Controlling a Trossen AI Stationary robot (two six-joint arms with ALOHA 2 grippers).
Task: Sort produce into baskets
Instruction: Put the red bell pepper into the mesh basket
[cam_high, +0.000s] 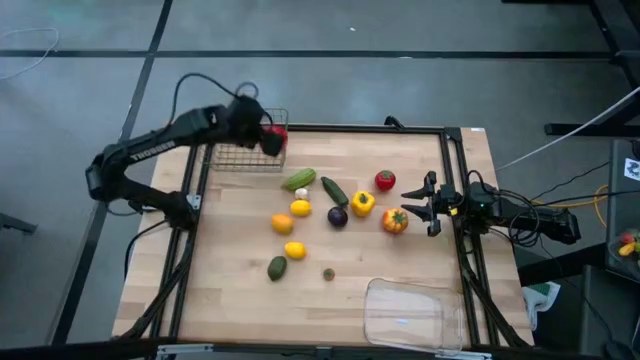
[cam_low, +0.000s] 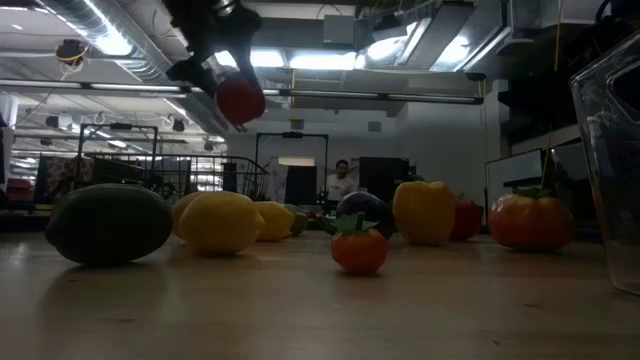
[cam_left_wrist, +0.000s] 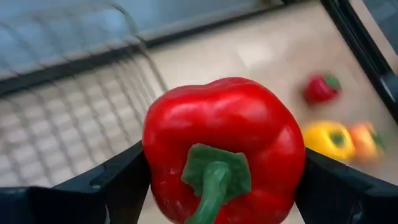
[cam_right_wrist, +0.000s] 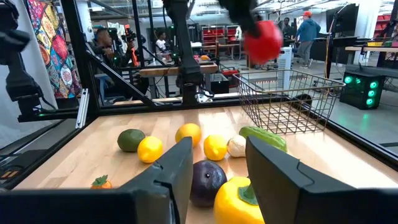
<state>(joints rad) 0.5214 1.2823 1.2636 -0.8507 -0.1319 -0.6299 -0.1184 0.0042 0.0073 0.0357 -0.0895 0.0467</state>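
Next, my left gripper lets go of the red bell pepper inside the end of the wire-mesh basket (cam_high: 271, 146) (cam_left_wrist: 93, 134) nearest the green cucumbers. The pepper is held high over the basket's rim now.
My left gripper (cam_high: 272, 137) is shut on a red bell pepper (cam_left_wrist: 224, 149), held high over the right rim of the dark wire-mesh basket (cam_high: 243, 153) at the table's far left. My right gripper (cam_high: 418, 203) is open and empty at the table's right edge, beside an orange-red tomato (cam_high: 395, 221). The remaining produce lies mid-table: a yellow pepper (cam_high: 363, 203), a red tomato (cam_high: 385, 180), a purple eggplant (cam_high: 338, 215), green cucumbers (cam_high: 299, 180), lemons (cam_high: 294, 250), an avocado (cam_high: 277, 267). The clear plastic tray (cam_high: 405, 312) stands at the near right. My left gripper pinches the red bell pepper by its two opposite sides (cam_left_wrist: 155, 162) between the two fingers (cam_left_wrist: 118, 180). The pepper's green stem (cam_left_wrist: 214, 177) faces the wrist camera. The pepper is lifted clear, high above the table and the basket (cam_low: 240, 100).
A small red-orange tomato (cam_low: 359, 248) lies near the table's front. A black metal frame (cam_high: 455, 180) borders the table. People stand in the room beyond the table. Bare wood shows at the near left.
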